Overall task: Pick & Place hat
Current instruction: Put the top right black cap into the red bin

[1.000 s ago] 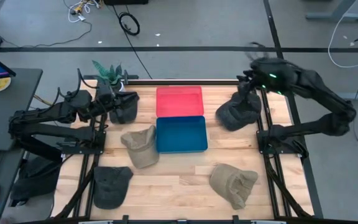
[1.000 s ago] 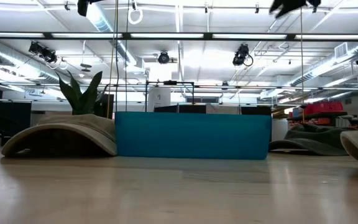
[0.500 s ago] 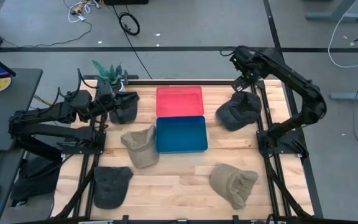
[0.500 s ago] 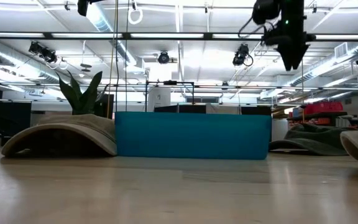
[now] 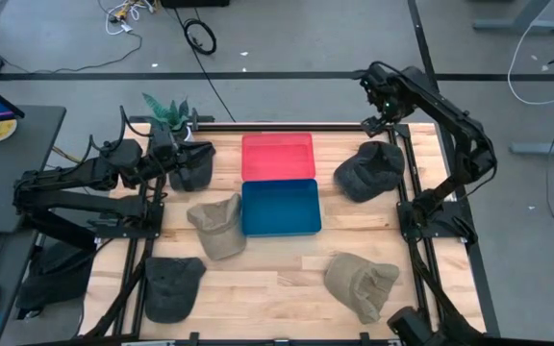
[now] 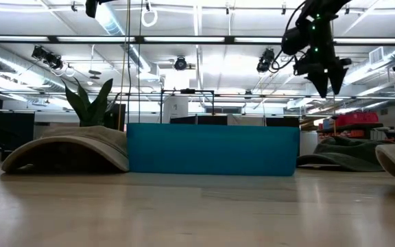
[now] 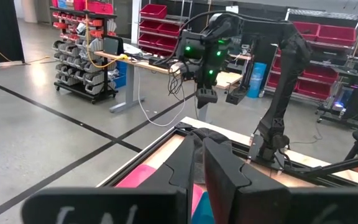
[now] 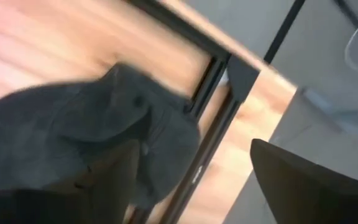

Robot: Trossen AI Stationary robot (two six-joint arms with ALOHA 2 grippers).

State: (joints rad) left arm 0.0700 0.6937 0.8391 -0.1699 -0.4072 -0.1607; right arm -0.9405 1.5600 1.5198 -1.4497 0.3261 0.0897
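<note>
My right gripper moves down to the dark grey hat's far edge [image 5: 368, 150] [image 8: 117, 90] next and closes there, because this hat will be lifted toward the red tray.
Several hats lie on the wooden table: a dark grey hat [image 5: 368, 171] at the far right, a dark one [image 5: 195, 175] at the far left, a tan one [image 5: 217, 225] beside the blue tray [image 5: 280, 207], and a dark one [image 5: 171, 286] and a tan one [image 5: 362, 284] near the front. A red tray [image 5: 277, 156] lies behind the blue one. My right gripper [image 5: 378, 123] hangs open, pointing steeply down, above the far edge of the dark grey hat [image 8: 73, 118], touching nothing. My left gripper [image 7: 201, 146] is slightly open and level over the far-left dark hat, with nothing between its fingers.
A potted plant [image 5: 166, 111] stands at the far left corner. Black frame rails [image 5: 407, 173] run along the table's right and left sides. In the low view the blue tray's wall [image 6: 212, 149] fills the middle, with the tan hat [image 6: 67, 151] to its left.
My right gripper has swung over the table's far right corner and come down toward the dark grey hat, tipping from near level to steeply downward, and its fingers have opened. The hats have not moved.
</note>
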